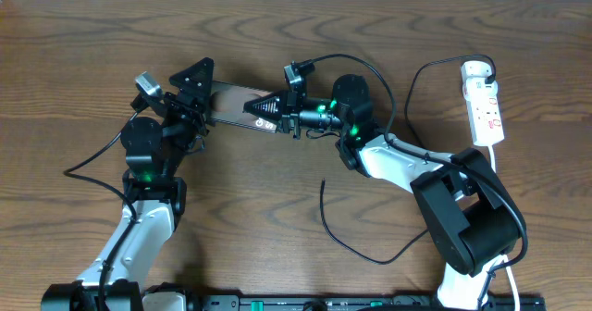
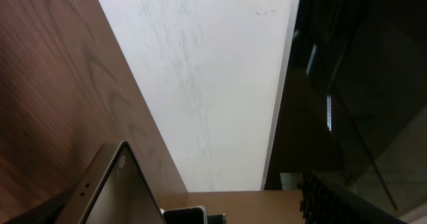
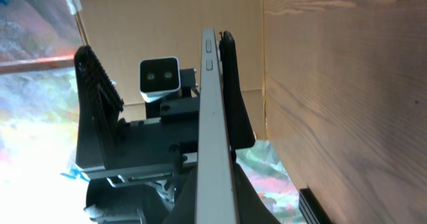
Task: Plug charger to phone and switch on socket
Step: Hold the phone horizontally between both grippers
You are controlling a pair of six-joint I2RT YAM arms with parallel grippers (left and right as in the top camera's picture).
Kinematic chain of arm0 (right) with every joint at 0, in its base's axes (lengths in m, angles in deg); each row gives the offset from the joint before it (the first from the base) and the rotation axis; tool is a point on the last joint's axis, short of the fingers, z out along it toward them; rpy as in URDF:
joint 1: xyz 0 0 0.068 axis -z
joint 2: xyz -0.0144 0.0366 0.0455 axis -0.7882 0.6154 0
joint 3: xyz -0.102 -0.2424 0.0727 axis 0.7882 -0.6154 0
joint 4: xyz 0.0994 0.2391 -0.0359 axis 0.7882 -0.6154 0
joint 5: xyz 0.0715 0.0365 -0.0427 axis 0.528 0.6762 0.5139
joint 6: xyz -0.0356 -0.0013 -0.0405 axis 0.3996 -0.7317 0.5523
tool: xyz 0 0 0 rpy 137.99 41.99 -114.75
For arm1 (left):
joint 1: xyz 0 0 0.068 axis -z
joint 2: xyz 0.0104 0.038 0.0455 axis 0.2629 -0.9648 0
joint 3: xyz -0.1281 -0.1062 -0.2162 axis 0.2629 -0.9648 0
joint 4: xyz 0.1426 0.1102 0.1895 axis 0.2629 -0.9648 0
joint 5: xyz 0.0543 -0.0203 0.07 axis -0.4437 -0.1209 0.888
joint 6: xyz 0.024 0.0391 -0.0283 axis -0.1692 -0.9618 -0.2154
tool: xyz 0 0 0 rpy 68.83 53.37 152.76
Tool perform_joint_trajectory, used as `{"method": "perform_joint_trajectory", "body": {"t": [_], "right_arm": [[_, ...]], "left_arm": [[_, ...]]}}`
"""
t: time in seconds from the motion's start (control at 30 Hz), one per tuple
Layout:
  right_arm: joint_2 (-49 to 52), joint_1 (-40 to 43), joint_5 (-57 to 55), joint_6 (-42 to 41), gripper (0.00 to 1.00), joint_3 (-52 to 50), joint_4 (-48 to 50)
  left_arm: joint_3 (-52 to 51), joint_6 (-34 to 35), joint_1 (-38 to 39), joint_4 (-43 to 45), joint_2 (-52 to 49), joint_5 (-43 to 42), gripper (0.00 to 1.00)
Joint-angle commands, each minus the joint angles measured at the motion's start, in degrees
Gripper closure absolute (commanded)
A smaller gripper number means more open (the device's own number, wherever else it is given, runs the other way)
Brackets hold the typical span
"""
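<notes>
The phone sits askew in the left gripper's open fingers, so the robot's left gripper needs to straighten and close on the phone's edge (image 1: 220,93) before the right gripper opens.
The phone (image 1: 236,107) is held off the table between my two grippers. My right gripper (image 1: 275,109) is shut on its right end; in the right wrist view the phone (image 3: 212,117) runs edge-on between the fingers (image 3: 217,207). My left gripper (image 1: 196,98) is at the phone's left end with its jaws apart: one finger lies against the phone, the ribbed one (image 3: 93,97) stands clear. The left wrist view shows a corner of the phone. The charger, a thin black cable (image 1: 356,249), lies loose on the table with its free tip (image 1: 322,183) below the right gripper. The socket (image 1: 485,103) lies at the far right.
The charger's cable loops up near the socket's top end (image 1: 418,75) and passes under my right arm (image 1: 462,209). The socket's white cord (image 1: 499,163) runs down the right side. Wooden table (image 1: 92,52) all round.
</notes>
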State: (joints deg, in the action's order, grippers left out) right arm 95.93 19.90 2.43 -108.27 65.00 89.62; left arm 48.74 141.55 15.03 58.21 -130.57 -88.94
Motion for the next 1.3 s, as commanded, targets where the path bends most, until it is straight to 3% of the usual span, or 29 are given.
{"method": "perform_joint_trajectory", "body": {"t": [0.0,0.37,1.27], "right_arm": [[-0.3,-1.9,-2.4,1.3,0.99,0.5,0.4],[-0.3,-1.2,-3.4,1.3,0.98,0.5,0.4],[-0.3,1.5,-7.3,2.9,0.98,0.5,-1.9]], "left_arm": [[0.8,-0.5,1.6,0.7,0.7,-5.3,0.15],[0.8,-0.5,1.6,0.7,0.7,-7.2,0.22],[0.8,2.8,1.6,0.7,0.7,-9.1,0.22]]}}
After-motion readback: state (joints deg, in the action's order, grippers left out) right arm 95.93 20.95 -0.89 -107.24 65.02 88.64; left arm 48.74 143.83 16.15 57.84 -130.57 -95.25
